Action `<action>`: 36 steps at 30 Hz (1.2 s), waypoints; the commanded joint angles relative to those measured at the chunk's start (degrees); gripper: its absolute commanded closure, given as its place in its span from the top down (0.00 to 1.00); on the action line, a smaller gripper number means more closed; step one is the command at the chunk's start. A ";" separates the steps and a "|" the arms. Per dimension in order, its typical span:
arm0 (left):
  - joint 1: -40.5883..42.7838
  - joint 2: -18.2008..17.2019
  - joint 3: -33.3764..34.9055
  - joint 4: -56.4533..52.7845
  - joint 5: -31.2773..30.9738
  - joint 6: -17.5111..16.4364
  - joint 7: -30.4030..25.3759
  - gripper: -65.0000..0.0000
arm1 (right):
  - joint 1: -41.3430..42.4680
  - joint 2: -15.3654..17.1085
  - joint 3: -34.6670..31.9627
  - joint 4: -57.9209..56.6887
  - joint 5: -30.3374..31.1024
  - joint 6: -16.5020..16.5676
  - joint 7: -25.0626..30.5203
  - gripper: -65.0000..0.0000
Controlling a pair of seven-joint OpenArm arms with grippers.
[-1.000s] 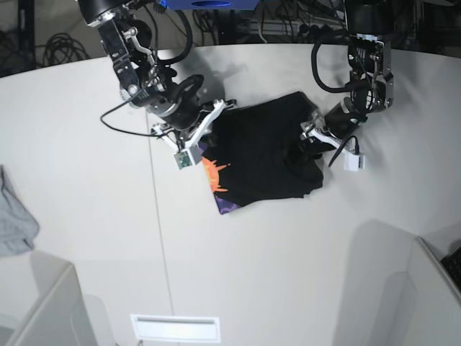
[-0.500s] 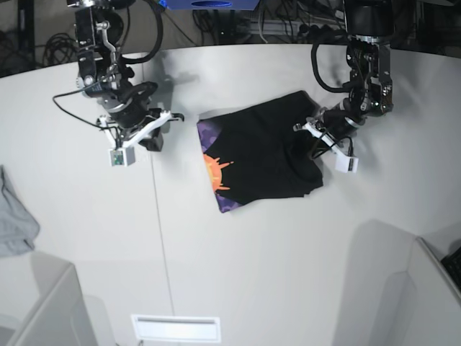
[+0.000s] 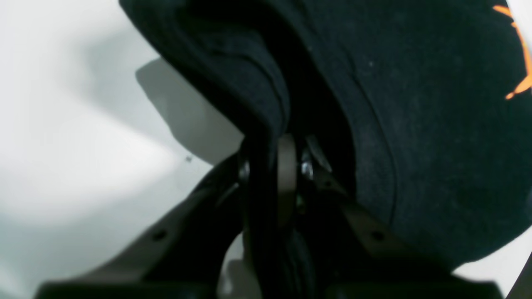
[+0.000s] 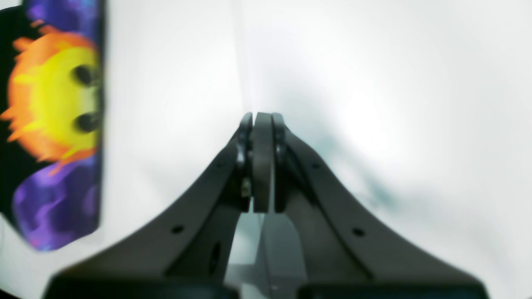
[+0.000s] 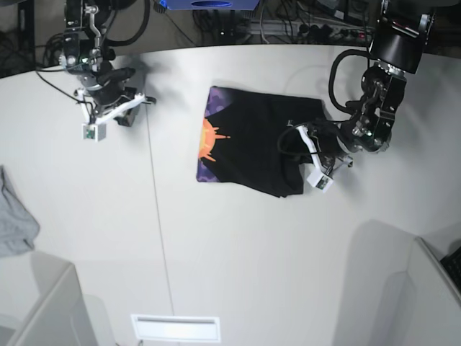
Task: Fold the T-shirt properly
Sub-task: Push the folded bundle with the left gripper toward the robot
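Note:
I need to use my left gripper to swing the held edge of the black T-shirt outward and lay it down, with the purple print at the opposite end. The shirt now lies folded on the white table.
The black T-shirt (image 5: 248, 144) lies folded on the white table (image 5: 238, 252), with its orange and purple sun print (image 5: 209, 140) along its left edge. My left gripper (image 5: 294, 144) is at the shirt's right edge. In the left wrist view the left gripper (image 3: 270, 143) is shut on a thick fold of the black T-shirt (image 3: 415, 104). My right gripper (image 5: 142, 103) is well to the left of the shirt. In the right wrist view the right gripper (image 4: 262, 118) is shut and empty over bare table, with the shirt's print (image 4: 54, 124) at the far left.
A small light grey cloth (image 5: 14, 220) lies at the table's left edge. Grey partitions stand at the bottom left (image 5: 39, 303) and bottom right (image 5: 410, 288). A white slot (image 5: 175, 328) is at the front edge. Cables lie behind the table.
My right arm has drawn back left, away from the shirt, with its gripper shut. My left arm has come down lower at the shirt's right edge, and the shirt has turned so its print edge stands straighter.

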 commanded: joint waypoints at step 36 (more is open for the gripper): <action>-24.26 2.13 42.07 -1.13 37.89 -19.75 -8.78 0.00 | -2.57 -7.79 15.85 1.05 0.53 0.17 1.28 0.00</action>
